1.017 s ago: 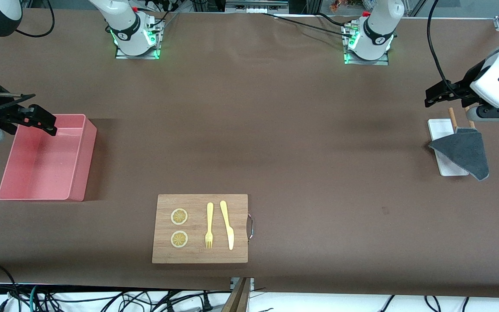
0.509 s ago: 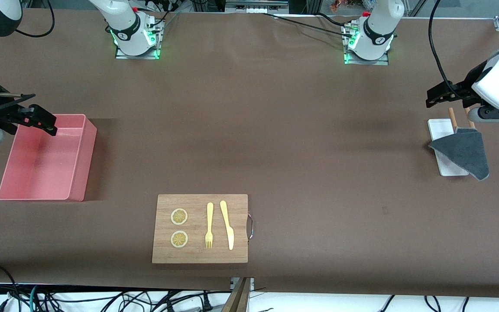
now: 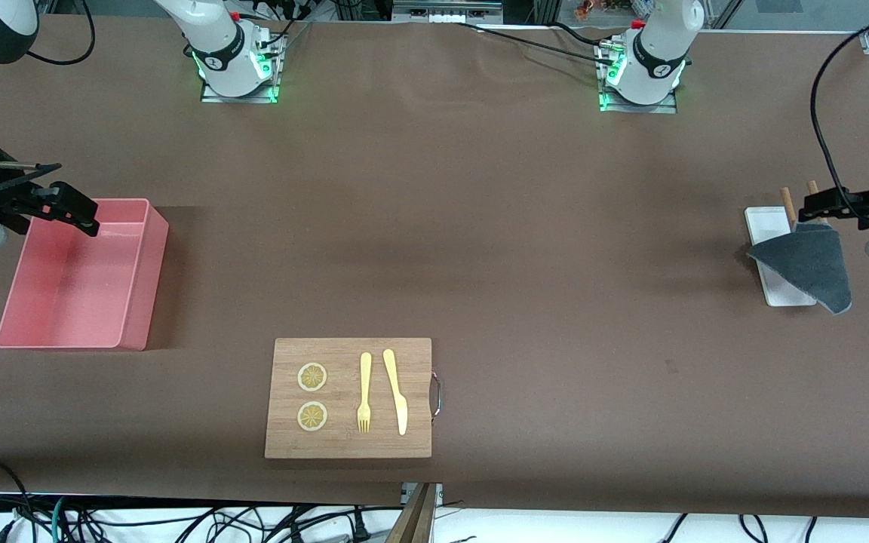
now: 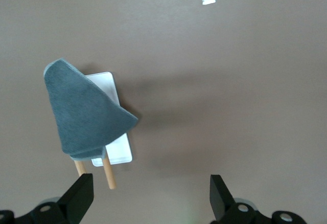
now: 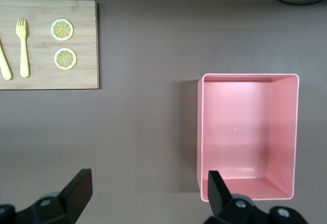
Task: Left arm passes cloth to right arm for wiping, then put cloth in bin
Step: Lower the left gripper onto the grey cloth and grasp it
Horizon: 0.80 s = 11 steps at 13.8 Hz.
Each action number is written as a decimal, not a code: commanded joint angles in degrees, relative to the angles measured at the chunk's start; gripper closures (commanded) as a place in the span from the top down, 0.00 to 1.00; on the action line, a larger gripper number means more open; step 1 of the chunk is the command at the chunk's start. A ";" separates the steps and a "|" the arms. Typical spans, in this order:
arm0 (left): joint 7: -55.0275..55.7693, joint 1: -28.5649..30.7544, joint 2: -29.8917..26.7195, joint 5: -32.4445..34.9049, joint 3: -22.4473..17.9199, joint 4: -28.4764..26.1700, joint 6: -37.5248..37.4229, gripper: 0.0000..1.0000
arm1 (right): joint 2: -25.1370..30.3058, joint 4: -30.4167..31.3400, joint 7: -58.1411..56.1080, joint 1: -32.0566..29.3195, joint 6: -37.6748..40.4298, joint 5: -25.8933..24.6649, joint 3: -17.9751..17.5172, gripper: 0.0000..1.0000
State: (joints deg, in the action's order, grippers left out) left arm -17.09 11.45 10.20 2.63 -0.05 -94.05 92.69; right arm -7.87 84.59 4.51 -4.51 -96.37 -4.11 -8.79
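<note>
The robot's left gripper needs to next move to the dark grey cloth and close on the middle of the cloth, pinching up a fold.
The dark grey cloth (image 3: 808, 260) lies folded over a white tray (image 3: 765, 226) and two wooden sticks (image 3: 787, 204) at the left arm's end of the table. It also shows in the left wrist view (image 4: 84, 111). My left gripper (image 3: 819, 207) hangs open and empty over the sticks, beside the cloth's edge; in its own view (image 4: 150, 193) the jaws stand wide apart. The pink bin (image 3: 144, 279) stands empty at the right arm's end and also shows in the right wrist view (image 5: 200, 137). My right gripper (image 3: 76, 211) waits open and empty over the bin's corner (image 5: 148, 188).
A wooden board (image 3: 348, 354) lies near the table's front edge with two lemon slices (image 3: 312, 377), a yellow fork (image 3: 364, 392) and a yellow knife (image 3: 395, 392). It also shows in the right wrist view (image 5: 76, 75).
My left gripper has come down and moved toward the left arm's end of the table, closer to the cloth. The right arm and the cloth have not moved.
</note>
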 commanded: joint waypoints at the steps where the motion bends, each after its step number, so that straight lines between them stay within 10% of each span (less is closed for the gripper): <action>1: -5.83 4.35 4.29 1.85 0.58 0.53 3.97 1.00 | 0.05 -0.30 0.41 -0.32 -0.13 0.51 -0.27 1.00; 11: -17.19 15.88 15.99 -0.95 0.67 0.62 14.44 1.00 | 0.05 -0.30 0.41 -0.32 -0.22 0.77 -0.27 1.00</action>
State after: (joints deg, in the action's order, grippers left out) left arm -33.01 26.73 24.94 3.20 -0.06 -94.19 106.84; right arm -7.87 84.58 4.51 -4.51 -96.37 -4.04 -8.78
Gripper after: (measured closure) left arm 0.000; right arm 0.000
